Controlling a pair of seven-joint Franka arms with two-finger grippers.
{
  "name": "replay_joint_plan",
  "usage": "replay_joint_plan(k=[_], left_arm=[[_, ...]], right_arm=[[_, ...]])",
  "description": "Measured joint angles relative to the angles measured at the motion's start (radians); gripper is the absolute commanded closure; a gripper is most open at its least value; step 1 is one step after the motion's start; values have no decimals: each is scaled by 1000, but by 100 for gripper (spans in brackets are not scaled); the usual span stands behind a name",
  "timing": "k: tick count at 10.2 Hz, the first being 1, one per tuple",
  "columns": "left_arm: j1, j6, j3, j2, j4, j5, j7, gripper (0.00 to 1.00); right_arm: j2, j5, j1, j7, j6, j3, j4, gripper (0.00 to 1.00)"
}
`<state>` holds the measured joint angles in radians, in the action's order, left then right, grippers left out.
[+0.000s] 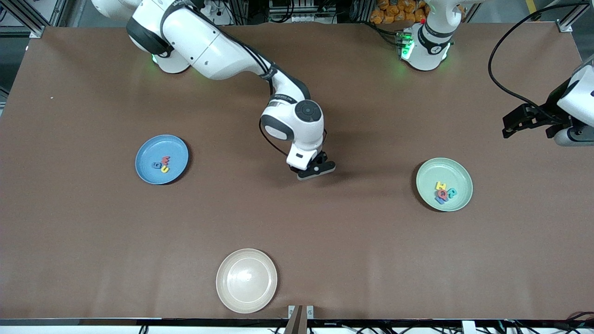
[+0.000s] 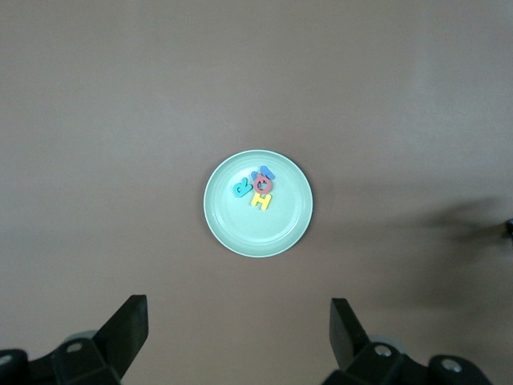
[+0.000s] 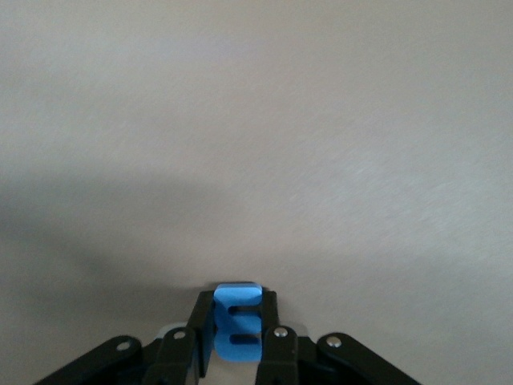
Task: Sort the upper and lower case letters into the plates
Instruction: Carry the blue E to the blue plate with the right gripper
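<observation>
The robot's right gripper should place the blue letter E, still low over the bare table, between the yellow and blue letters in the sky blue plate (image 1: 162, 166).
My right gripper (image 1: 315, 170) hangs low over the bare middle of the table, shut on a blue letter E (image 3: 238, 323). The sky blue plate (image 1: 147, 171) lies toward the right arm's end with a red, a yellow and a blue letter (image 1: 163, 164) in it. The mint green plate (image 1: 459, 176) lies toward the left arm's end with several letters (image 1: 444, 191) clustered in it; it also shows in the left wrist view (image 2: 284, 233). My left gripper (image 1: 515, 121) waits high at the table's edge, open and empty, its fingers (image 2: 128, 327) wide apart.
A cream-beige plate (image 1: 246, 280) lies empty near the table's front edge. Black cables hang by the left arm.
</observation>
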<state>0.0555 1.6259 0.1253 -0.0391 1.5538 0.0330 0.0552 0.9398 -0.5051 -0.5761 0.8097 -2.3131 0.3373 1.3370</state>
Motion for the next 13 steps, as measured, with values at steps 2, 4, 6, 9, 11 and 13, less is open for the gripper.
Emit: replay_joint_plan(k=[2, 4, 6, 9, 11, 13], left_arm=[[0, 0, 0, 0, 0, 0, 0, 0], [0, 0, 0, 0, 1, 0, 0, 0], [1, 0, 0, 0, 2, 0, 0, 0], [0, 0, 4, 0, 2, 0, 0, 0], [0, 0, 5, 0, 2, 0, 0, 0], [0, 0, 6, 0, 3, 0, 0, 0]], right_arm=[[-26, 11, 72, 0, 16, 38, -12, 100], [-67, 11, 211, -2, 132, 151, -17, 100], [-124, 12, 370, -14, 233, 237, -7, 100], [-173, 33, 528, -75, 313, 257, 36, 100], [-216, 176, 590, -213, 335, 182, 70, 100], [-295, 356, 604, -428, 373, 6, 103, 100]])
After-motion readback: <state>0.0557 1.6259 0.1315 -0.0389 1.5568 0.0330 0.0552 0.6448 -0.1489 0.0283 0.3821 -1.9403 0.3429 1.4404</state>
